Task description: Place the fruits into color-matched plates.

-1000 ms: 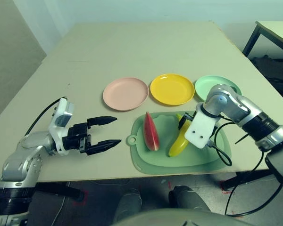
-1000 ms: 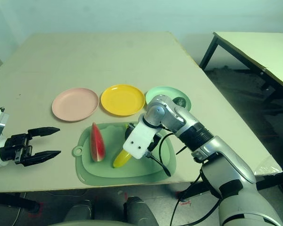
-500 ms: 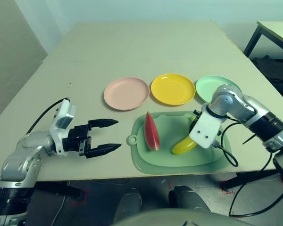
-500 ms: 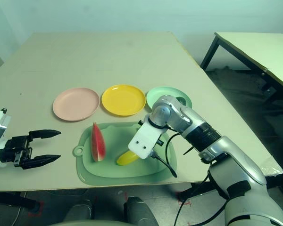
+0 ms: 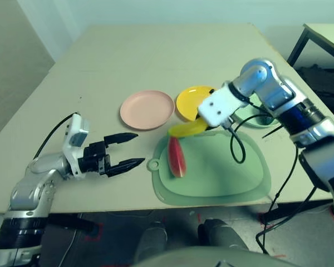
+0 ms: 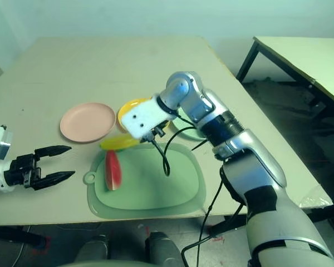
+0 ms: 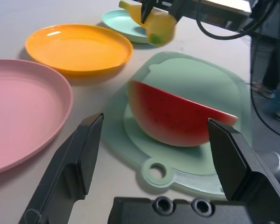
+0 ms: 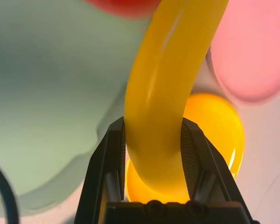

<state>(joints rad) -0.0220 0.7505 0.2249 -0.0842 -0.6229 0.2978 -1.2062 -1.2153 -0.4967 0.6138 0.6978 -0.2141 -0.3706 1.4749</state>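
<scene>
The red watermelon wedge is on the green mat. Next, my left gripper goes to the middle of the red watermelon wedge (image 5: 176, 156) (image 7: 175, 117) and closes there across its sides.
My right gripper (image 8: 153, 135) is shut on the yellow banana (image 5: 186, 129), which hangs in the air over the near edge of the yellow plate (image 5: 189, 99) and the far left corner of the green mat (image 5: 222, 172). On the mat's left side lies the red watermelon wedge (image 5: 176, 157), green rind down. The pink plate (image 5: 147, 109) stands left of the yellow one. The mint green plate (image 7: 123, 21) is to the right, partly hidden behind my right arm. My left gripper (image 5: 139, 148) hovers open left of the mat, pointing at the wedge (image 7: 177, 119).
A black cable (image 5: 236, 147) dangles from my right wrist over the mat. A second table (image 5: 323, 39) stands off to the right. Bare tabletop (image 5: 156, 55) stretches beyond the plates.
My right gripper has lifted the banana off the mat and carried it left and away, up to the yellow plate's near edge. The left arm has hardly moved.
</scene>
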